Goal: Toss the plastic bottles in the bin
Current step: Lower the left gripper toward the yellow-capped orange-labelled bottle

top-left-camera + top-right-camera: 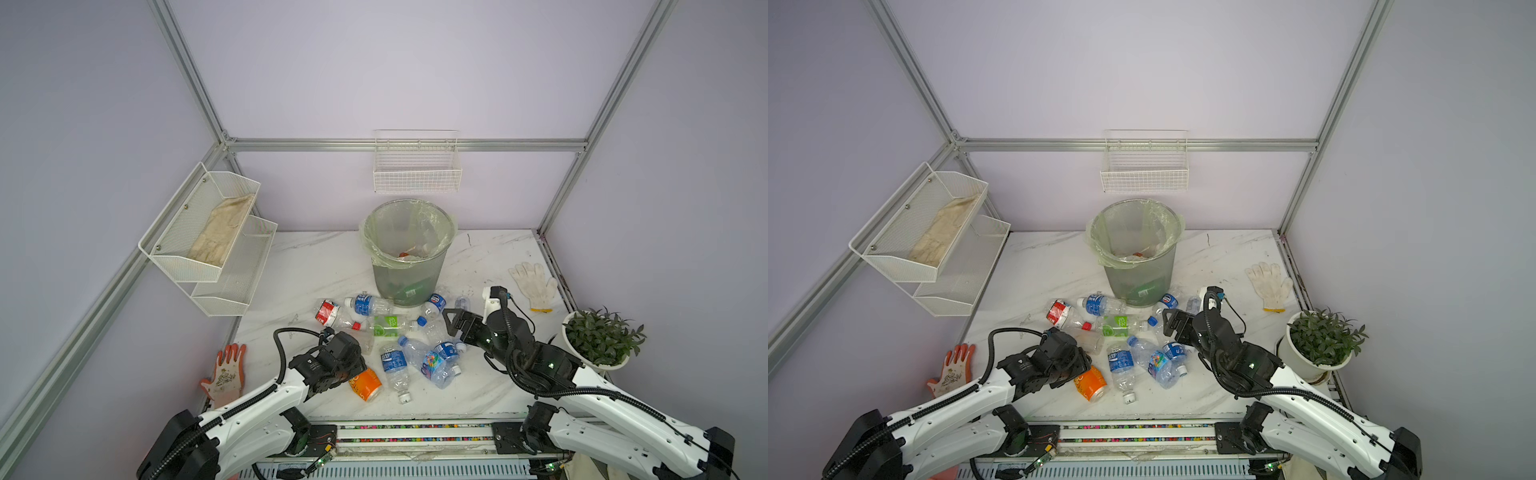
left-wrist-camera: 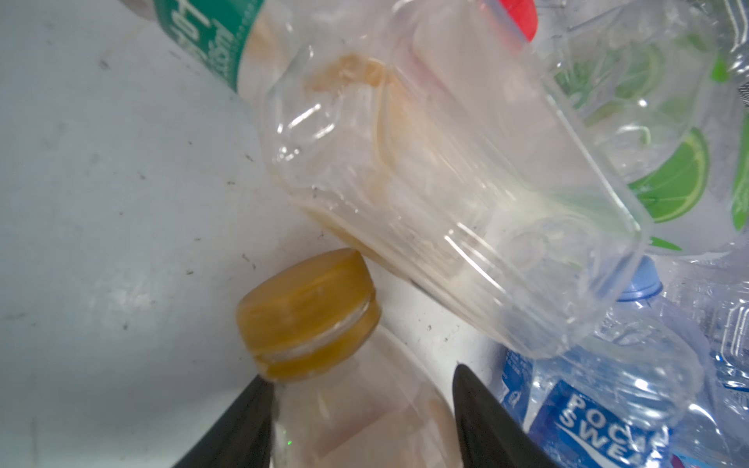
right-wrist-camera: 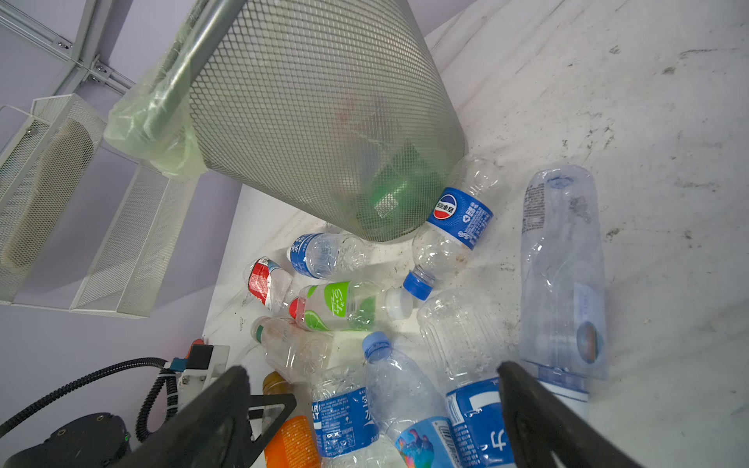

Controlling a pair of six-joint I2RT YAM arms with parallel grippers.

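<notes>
The left gripper holds the orange-labelled bottle crooked below its yellow cap, so it should open, line up with the bottle and take it by its body (image 1: 365, 385).
Several clear plastic bottles (image 1: 394, 359) lie in a heap on the white table in front of the bin (image 1: 415, 286), a grey mesh basket with a pale green liner that holds some bottles. My left gripper (image 2: 360, 377) is shut on the orange-labelled bottle (image 1: 365, 384) just below its yellow cap (image 2: 308, 316), one finger on each side. That bottle lies at the near left of the heap. My right gripper (image 3: 371, 366) hangs open over the right of the heap, above blue-labelled bottles (image 3: 478, 421), holding nothing. A Pepsi-labelled bottle (image 3: 458, 219) leans on the bin's foot.
A potted plant (image 1: 600, 338) stands at the right edge beside my right arm. A white glove (image 1: 534, 284) lies at the back right and an orange glove (image 1: 224, 372) at the left edge. White wire baskets (image 1: 208, 232) hang on the walls.
</notes>
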